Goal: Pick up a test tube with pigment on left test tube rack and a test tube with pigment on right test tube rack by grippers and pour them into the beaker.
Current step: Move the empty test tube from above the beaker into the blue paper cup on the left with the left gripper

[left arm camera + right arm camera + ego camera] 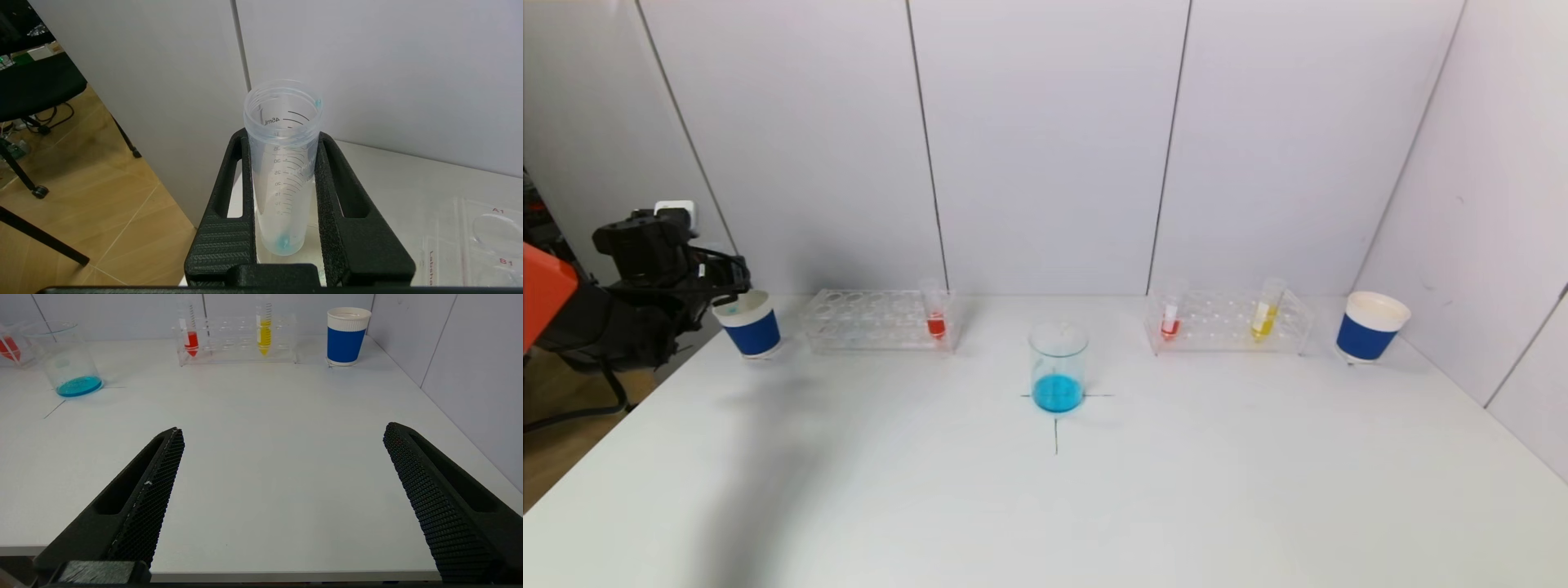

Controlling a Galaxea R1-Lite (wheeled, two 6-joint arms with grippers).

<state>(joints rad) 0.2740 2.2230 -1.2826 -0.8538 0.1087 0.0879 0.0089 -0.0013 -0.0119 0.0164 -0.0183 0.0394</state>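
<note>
Next, my left gripper lets go of the clear test tube inside the blue paper cup (750, 322) (289, 250) that is nearest to the wooden floor.
My left gripper (283, 136) is shut on a clear graduated test tube (282, 171), upright and empty but for a blue trace at its tip. It hangs at the table's far left over the left blue paper cup (750, 324). The beaker (1058, 367) stands mid-table with blue liquid in its bottom. The left test tube rack (849, 322) holds a red-pigment tube (936, 314). In the right test tube rack (1217, 322) stand a red tube (1170, 318) and a yellow tube (1266, 310). My right gripper (284, 428) is open above the table's front edge, holding nothing.
A second blue paper cup (1370, 327) stands right of the right rack, near the side wall. White wall panels close the back and right. A black cross is marked on the table under the beaker. Off the table's left edge are wooden floor and a chair.
</note>
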